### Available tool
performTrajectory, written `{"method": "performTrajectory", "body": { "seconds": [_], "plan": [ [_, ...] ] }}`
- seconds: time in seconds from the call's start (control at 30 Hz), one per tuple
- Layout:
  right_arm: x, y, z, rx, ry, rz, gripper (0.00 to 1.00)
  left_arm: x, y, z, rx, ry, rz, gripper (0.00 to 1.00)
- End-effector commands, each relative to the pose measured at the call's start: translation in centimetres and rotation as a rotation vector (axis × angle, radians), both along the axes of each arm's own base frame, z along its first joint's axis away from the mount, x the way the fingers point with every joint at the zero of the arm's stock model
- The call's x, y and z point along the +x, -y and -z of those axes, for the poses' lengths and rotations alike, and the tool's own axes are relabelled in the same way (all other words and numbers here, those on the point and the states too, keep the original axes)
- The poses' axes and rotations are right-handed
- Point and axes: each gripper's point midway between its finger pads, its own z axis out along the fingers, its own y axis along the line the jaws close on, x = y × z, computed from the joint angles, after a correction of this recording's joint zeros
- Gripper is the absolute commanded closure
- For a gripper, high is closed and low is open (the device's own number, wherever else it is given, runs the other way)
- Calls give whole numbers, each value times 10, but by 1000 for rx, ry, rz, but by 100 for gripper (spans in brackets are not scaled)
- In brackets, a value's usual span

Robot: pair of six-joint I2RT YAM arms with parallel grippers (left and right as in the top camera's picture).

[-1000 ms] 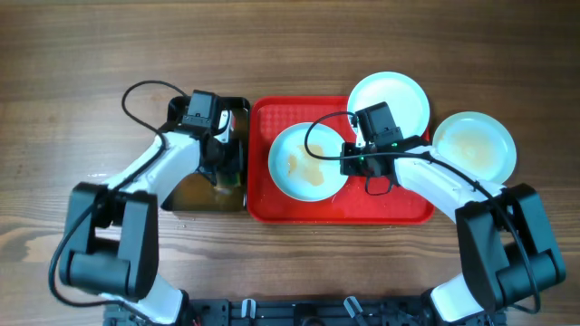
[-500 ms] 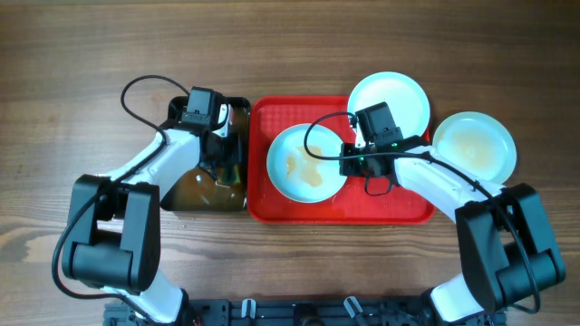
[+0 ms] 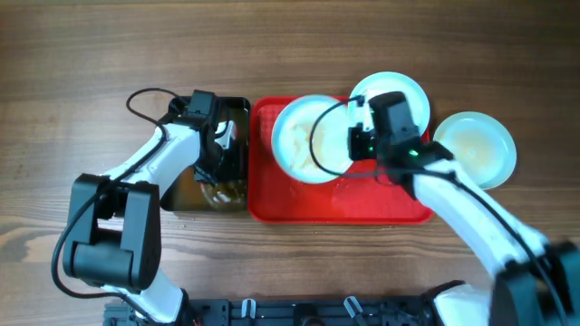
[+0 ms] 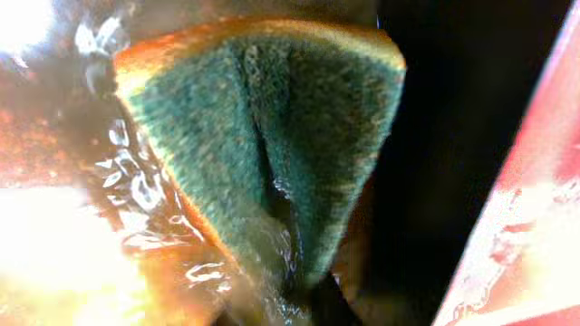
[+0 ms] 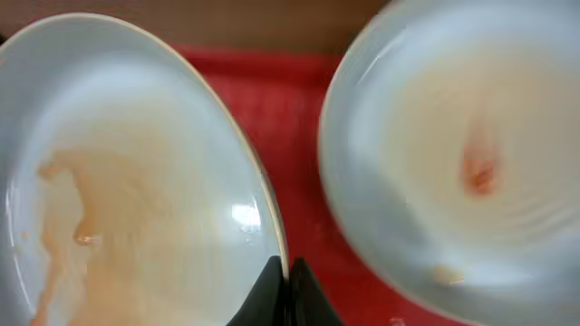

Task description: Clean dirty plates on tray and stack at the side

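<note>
I will release the pale plate, now tilted above the red tray, from my right gripper on the smeared plate (image 3: 475, 150) lying on the table beside the tray.
My right gripper (image 3: 352, 145) (image 5: 285, 272) is shut on the right rim of a pale plate (image 3: 308, 138) (image 5: 118, 181) with orange sauce smears, holding it tilted above the back of the red tray (image 3: 344, 204). A second plate (image 3: 399, 89) (image 5: 462, 154) lies at the tray's back right corner, partly hidden by my right wrist. A third smeared plate (image 3: 476, 148) lies on the table right of the tray. My left gripper (image 3: 217, 161) (image 4: 290, 303) is in the black basin (image 3: 237, 109), shut on a green and orange sponge (image 4: 272, 154) in brownish water.
The basin of brown water stands directly left of the tray, its wall close to the tray's rim (image 4: 535, 181). Black cables loop over both arms. Wet streaks show on the tray floor (image 3: 362, 195).
My right gripper has lifted the smeared plate off the tray floor and carried it toward the back. My left gripper has shifted slightly in the basin with the sponge.
</note>
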Motion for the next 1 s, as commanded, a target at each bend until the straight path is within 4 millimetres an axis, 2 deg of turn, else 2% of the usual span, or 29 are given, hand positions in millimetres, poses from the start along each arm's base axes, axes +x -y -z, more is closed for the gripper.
{"method": "performTrajectory", "body": {
  "seconds": [0.0, 0.07, 0.1, 0.13, 0.17, 0.27, 0.37, 0.4, 0.47, 0.53, 0.67, 0.7, 0.73, 0.8, 0.83, 0.9, 0.97],
  "plan": [
    [4, 26, -56, -258, 213, -11, 96, -3, 10, 5, -21, -7, 27, 96],
    [-1, 37, -74, -419, 277, -3, 96, -1, 10, 5, -19, 3, 26, 92],
    [-2, 41, -81, -507, 302, 4, 96, 0, 9, 5, -12, 6, 26, 68],
    [-4, 44, -88, -606, 327, 7, 96, 0, 7, 6, -5, 7, 26, 53],
    [-6, 43, -92, -662, 343, -2, 96, 0, 6, 6, 3, 8, 25, 48],
    [-9, 37, -109, -778, 402, 4, 96, 4, 6, 6, 7, 22, 25, 41],
    [-9, 40, -121, -823, 440, 52, 96, 14, 8, 5, -2, 66, 24, 48],
    [-9, 39, -122, -819, 447, 54, 96, 17, 9, 5, -4, 76, 24, 59],
    [-9, 39, -123, -818, 449, 56, 96, 17, 9, 5, -5, 80, 24, 73],
    [-9, 45, -128, -837, 459, 101, 96, 19, 9, 4, -7, 88, 24, 96],
    [-7, 71, -148, -829, 504, 302, 96, 20, 9, 4, -6, 89, 24, 94],
    [-6, 82, -149, -794, 508, 375, 96, 19, 9, 4, -6, 88, 24, 77],
    [-6, 98, -146, -731, 501, 470, 96, 19, 9, 5, -6, 88, 24, 77],
    [-2, 118, -124, -596, 432, 529, 96, 19, 9, 5, -6, 88, 24, 79],
    [-2, 129, -106, -509, 365, 547, 96, 19, 9, 5, -7, 88, 24, 78],
    [-10, 168, -72, -307, 212, 694, 96, 19, 9, 5, -7, 88, 24, 78],
    [-21, 208, -52, -151, 104, 823, 96, 19, 9, 5, -7, 87, 24, 78]
  ]
}}
